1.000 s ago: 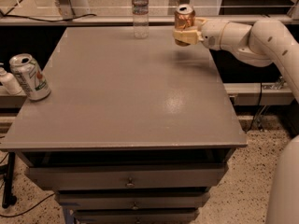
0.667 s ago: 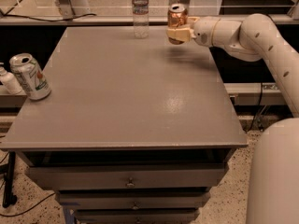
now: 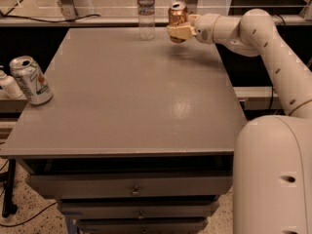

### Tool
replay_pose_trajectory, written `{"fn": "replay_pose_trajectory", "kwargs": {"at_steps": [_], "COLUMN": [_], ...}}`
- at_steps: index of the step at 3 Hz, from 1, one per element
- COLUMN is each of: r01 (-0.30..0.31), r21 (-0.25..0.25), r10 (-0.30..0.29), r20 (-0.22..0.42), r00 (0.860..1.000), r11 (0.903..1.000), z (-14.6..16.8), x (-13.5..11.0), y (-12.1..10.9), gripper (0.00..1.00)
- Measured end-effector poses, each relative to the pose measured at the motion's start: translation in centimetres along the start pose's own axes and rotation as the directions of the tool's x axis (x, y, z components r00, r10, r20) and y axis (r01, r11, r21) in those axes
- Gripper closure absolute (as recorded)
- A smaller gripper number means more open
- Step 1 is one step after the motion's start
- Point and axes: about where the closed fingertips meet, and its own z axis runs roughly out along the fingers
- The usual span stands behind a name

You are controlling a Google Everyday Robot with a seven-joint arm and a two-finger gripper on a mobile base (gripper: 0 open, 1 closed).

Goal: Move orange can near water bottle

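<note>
I need to release the orange can at the grey table's far edge (image 3: 169,40), close beside the clear water bottle.
The orange can (image 3: 177,18) is copper-coloured with a silver top. It is held upright at the far right part of the grey table (image 3: 126,96), just above or at the surface. My gripper (image 3: 178,32) is shut on it, reaching in from the right on a white arm (image 3: 253,33). The water bottle (image 3: 146,12), clear with a pale label, stands at the table's far edge, a little to the left of the can, with a small gap between them.
A white-and-green can (image 3: 31,80) stands tilted at the table's left edge, with a small white bottle (image 3: 9,85) just beyond it. The robot's white arm (image 3: 273,179) fills the lower right. Drawers (image 3: 131,189) are under the table front.
My gripper has carried the orange can leftward along the far edge, closer to the water bottle. The bottle and the white-and-green can have not moved.
</note>
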Motion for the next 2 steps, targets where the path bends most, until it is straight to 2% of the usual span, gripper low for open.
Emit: {"fn": "replay_pose_trajectory", "kwargs": {"at_steps": [2], "r01": [-0.004], "r21": [-0.019], "r10": [0.004], "r20": [-0.028], "r00": [1.000], "r11": [0.9998], "z": [3.0], "x": [1.1], "y": [-0.8], "gripper": [1.00]}}
